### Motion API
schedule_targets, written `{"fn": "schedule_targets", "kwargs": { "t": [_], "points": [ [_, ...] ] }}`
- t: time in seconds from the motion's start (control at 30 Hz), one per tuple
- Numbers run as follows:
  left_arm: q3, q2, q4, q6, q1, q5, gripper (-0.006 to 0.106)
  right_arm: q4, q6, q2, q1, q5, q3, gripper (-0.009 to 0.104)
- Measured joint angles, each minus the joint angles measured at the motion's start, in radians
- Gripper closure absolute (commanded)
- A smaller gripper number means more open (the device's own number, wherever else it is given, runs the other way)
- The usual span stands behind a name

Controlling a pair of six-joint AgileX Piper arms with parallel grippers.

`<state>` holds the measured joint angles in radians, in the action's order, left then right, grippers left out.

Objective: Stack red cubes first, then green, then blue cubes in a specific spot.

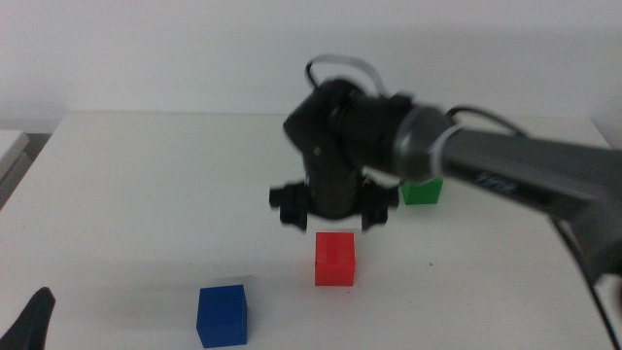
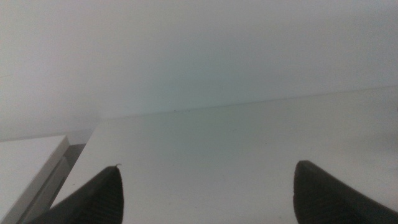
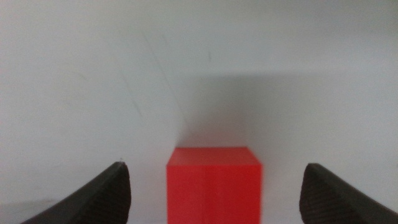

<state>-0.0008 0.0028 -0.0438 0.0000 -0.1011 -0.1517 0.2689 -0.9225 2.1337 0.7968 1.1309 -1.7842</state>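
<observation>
Next, I grip the sides of the green cube (image 1: pixel 422 191) behind the red cube with my right gripper, as green goes on red next.
The red cube (image 1: pixel 335 259) rests on the white table near the front middle. My right gripper (image 1: pixel 330 216) hovers just above and behind it, open, jaws spread wider than the cube. In the right wrist view the red cube (image 3: pixel 213 183) lies between the open jaws of the right gripper (image 3: pixel 215 166), untouched. The green cube (image 1: pixel 422 191) sits further back to the right, partly behind the right arm. At the front left stands the blue cube (image 1: pixel 222 315). My left gripper (image 1: pixel 29 316) waits at the bottom left corner, open (image 2: pixel 208 167) and empty. The specific spot is not visible.
A white slab (image 1: pixel 10 146) lies off the table's left edge, and the left wrist view also shows this slab (image 2: pixel 25 162). The right arm's grey link (image 1: pixel 525 170) stretches across the right half of the table. A white wall backs the table.
</observation>
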Motion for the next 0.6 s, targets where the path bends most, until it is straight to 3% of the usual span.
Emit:
{"fn": "schedule_targets", "kwargs": {
  "t": [0.2, 0.43, 0.6],
  "points": [
    [0.000, 0.000, 0.000, 0.000, 0.000, 0.000, 0.007, 0.046, 0.069, -0.168, -0.021, 0.026, 0.000, 0.002],
    [0.000, 0.000, 0.000, 0.000, 0.000, 0.000, 0.007, -0.022, 0.327, -0.190, -0.272, 0.012, -0.003, 0.002],
    [0.000, 0.000, 0.000, 0.000, 0.000, 0.000, 0.007, -0.058, 0.432, -0.130, -0.409, -0.091, -0.003, 0.002]
  ]
}}
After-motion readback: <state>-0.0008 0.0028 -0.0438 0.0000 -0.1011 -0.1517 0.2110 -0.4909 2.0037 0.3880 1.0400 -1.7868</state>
